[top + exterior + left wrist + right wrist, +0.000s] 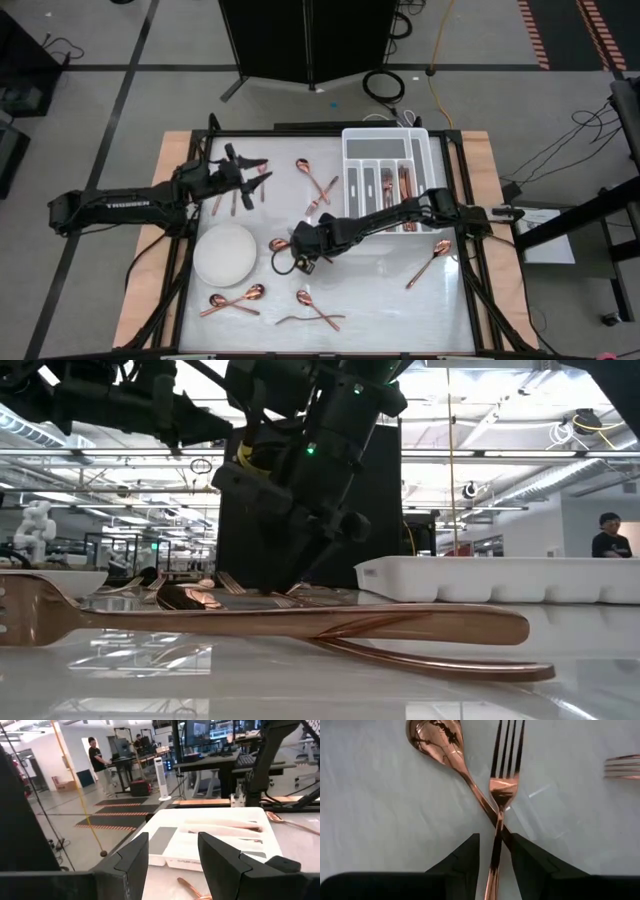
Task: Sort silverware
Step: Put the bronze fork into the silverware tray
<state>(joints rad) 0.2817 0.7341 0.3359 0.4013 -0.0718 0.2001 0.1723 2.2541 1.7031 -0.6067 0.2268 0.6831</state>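
Observation:
The spoon's handle runs under my right gripper's finger beside the fork, so next I lift clear, open wider and pinch just the fork's handle (494,870).
Copper silverware lies scattered on the white table. A fork (501,785) lies crossed over a spoon (437,740) near the table's middle, right of the white plate (225,253). My right gripper (495,840) slants down over them, open, one finger on each side of the fork's handle (494,857), with a gap showing on both sides. The spoon's handle runs under one finger. My left gripper (172,860) hangs level and open with nothing in it over the far left (250,170), facing the white tray (210,837).
The compartmented tray (385,170) at the far right holds several pieces. Loose pieces: a spoon (303,165), forks (322,190), forks below the left gripper (228,200), spoons near the front (232,300) (310,310), a spoon at right (430,262). A person (97,762) stands beyond the table.

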